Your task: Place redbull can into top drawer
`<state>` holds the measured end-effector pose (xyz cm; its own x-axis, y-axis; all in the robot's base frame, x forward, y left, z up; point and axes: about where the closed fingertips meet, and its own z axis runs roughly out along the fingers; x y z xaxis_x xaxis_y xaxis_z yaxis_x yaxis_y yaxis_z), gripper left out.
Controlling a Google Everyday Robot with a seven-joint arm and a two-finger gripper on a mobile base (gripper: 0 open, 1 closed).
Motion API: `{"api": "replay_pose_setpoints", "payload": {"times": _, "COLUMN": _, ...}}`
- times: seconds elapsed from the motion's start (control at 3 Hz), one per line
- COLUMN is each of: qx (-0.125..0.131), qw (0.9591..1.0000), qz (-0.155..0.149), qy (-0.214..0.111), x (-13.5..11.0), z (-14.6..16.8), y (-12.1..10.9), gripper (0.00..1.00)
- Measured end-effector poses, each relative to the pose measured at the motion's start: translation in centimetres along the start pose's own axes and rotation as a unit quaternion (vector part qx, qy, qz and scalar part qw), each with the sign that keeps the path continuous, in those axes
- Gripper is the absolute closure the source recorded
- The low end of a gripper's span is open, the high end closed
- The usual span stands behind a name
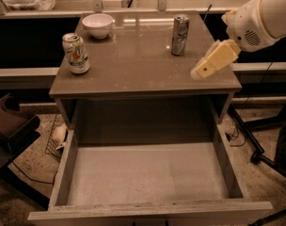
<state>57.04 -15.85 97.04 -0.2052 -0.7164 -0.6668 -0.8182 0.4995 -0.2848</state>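
Note:
Next, I move my gripper over to the redbull can's middle (179, 33) and close it there, between the top rim and the bottom rim of the can.
The redbull can (180, 35), slim and dark silvery, stands upright at the back right of the cabinet top. The top drawer (64, 173) is pulled fully out below the front edge, with a pale bare bottom. My gripper (212, 60), cream coloured, hangs from the white arm at the upper right. It hovers over the right front part of the cabinet top, to the right of the redbull can and nearer the front, apart from it. It holds nothing that I can see.
A wider pale can with green-red markings (76, 53) stands at the left of the cabinet top (133, 65). A white bowl (98, 25) sits at the back left. Dark stand legs (256, 145) and cables lie on the floor at the right.

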Motion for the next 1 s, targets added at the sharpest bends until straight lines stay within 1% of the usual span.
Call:
{"api": "replay_pose_setpoints", "payload": {"times": 0.33, "qx": 0.027, "qw": 0.9955, "qz": 0.037, "qy": -0.083, "x": -2.1, "z": 3.1, "y": -3.1, "gripper": 0.00}}
{"api": "replay_pose_setpoints", "payload": {"times": 0.67, "qx": 0.063, "qw": 0.9833, "qz": 0.068, "qy": -0.157, "x": -4.1, "z": 5.2, "y": -6.1, "gripper": 0.00}}
{"api": "replay_pose_setpoints", "payload": {"times": 1.0, "qx": 0.063, "qw": 0.9833, "qz": 0.068, "qy": -0.157, "x": -4.1, "z": 5.2, "y": -6.1, "gripper": 0.00}}
